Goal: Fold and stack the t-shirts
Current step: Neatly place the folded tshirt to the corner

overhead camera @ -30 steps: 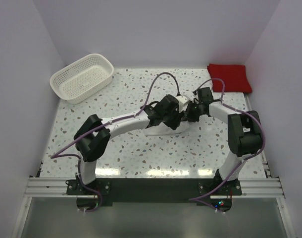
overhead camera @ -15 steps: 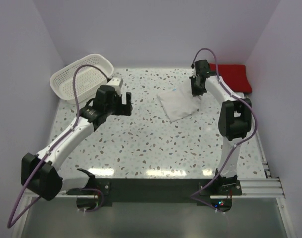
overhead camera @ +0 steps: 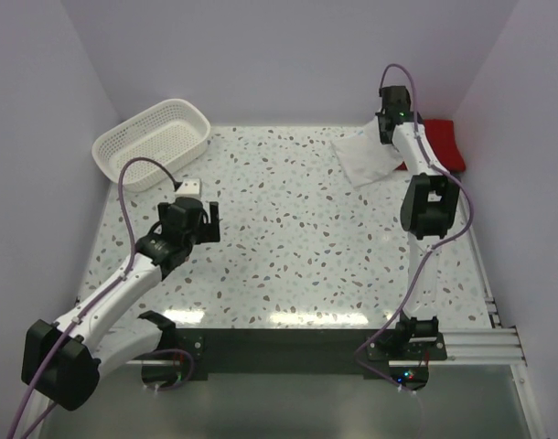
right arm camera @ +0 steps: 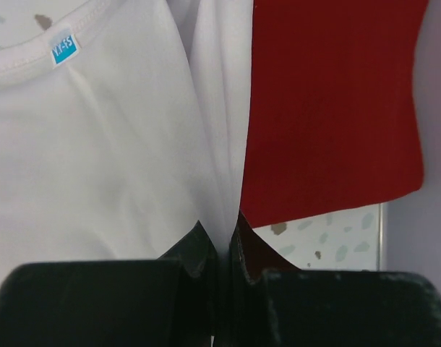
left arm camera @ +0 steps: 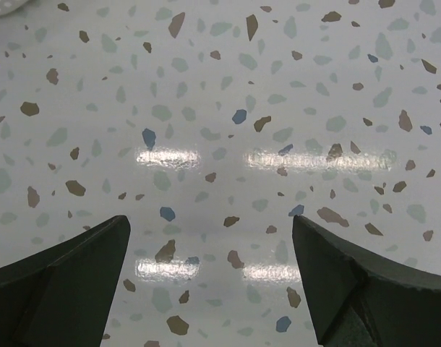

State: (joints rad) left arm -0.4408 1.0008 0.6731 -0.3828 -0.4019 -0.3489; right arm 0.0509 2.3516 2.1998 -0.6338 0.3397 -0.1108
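Observation:
My right gripper has the white t-shirt. Next, I put it down on top of the folded red t-shirt (overhead camera: pixel 426 143) (right arm camera: pixel 307 97).
The white t-shirt (overhead camera: pixel 366 157) is folded and hangs at the back right, its right edge lapping the folded red t-shirt (overhead camera: pixel 441 144) in the back right corner. My right gripper (overhead camera: pixel 390 128) is shut on the white shirt's edge. In the right wrist view the pinched white t-shirt (right arm camera: pixel 112 144) fills the left, the red t-shirt (right arm camera: pixel 336 101) lies to the right, and the right gripper (right arm camera: pixel 224 233) has its jaws pressed together on the cloth. My left gripper (overhead camera: pixel 192 222) is open above bare table at the left. The left gripper (left arm camera: pixel 210 231) has nothing between its fingers.
A white lattice basket (overhead camera: pixel 152 143) stands at the back left corner. The speckled table (overhead camera: pixel 288 247) is walled in at the back and both sides. The right arm's elbow (overhead camera: pixel 427 205) stands near the right wall.
My right gripper carried the folded white shirt from the table's middle to the back right, against the red shirt. My left gripper opened, let go and pulled back to the left.

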